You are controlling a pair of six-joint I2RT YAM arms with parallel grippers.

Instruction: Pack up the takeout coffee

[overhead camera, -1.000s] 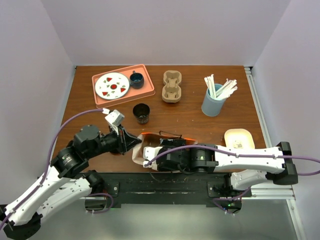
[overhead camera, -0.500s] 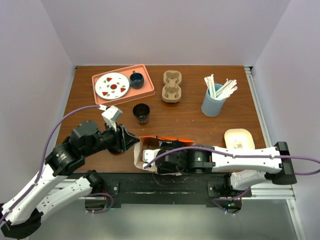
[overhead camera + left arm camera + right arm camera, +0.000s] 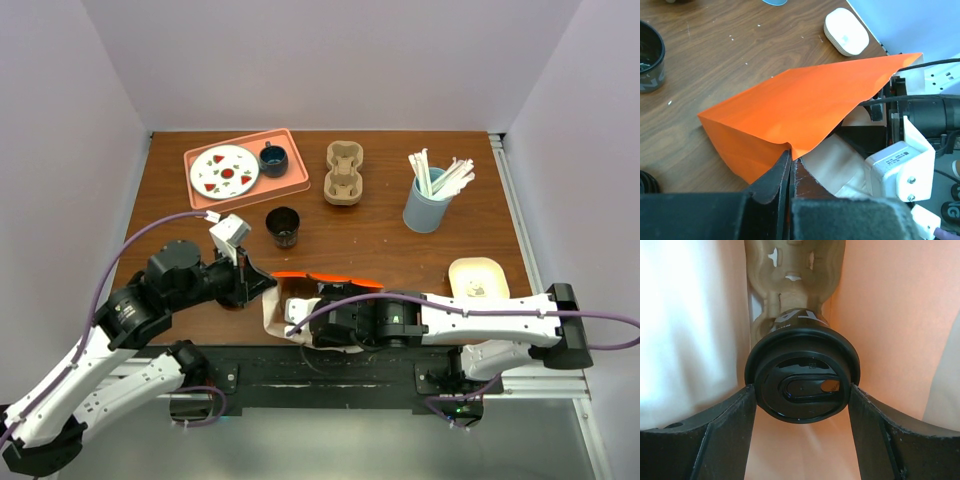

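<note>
My left gripper is pinching the orange bag's rim at its side crease and bunching the bag's side, so I should open it and take the bag's rim farther down [image 3: 269, 302], past that crease.
The takeout coffee [image 3: 802, 385], a dark cup with a black sip lid, stands inside the orange paper bag [image 3: 890, 315], seated in a cardboard carrier [image 3: 792, 280]. My right gripper [image 3: 802, 391] is inside the bag, its fingers pressed against both sides of the lid rim. In the top view the bag [image 3: 325, 279] lies at the near table edge and hides the coffee and the right fingers. My left gripper [image 3: 790, 160] is shut on the bag's [image 3: 805, 105] upper edge and holds the mouth open; it also shows in the top view [image 3: 268, 283].
A lidless dark cup [image 3: 283, 226] stands behind the bag. A pink tray [image 3: 300, 180] with a plate and mug is at the far left. A second cardboard carrier [image 3: 345, 172], a blue cup of straws [image 3: 428, 205] and a white dish [image 3: 477, 277] are to the right.
My right arm has pushed a little further down into the bag. My left gripper has shifted slightly with the bag edge, and more of the orange flap shows.
</note>
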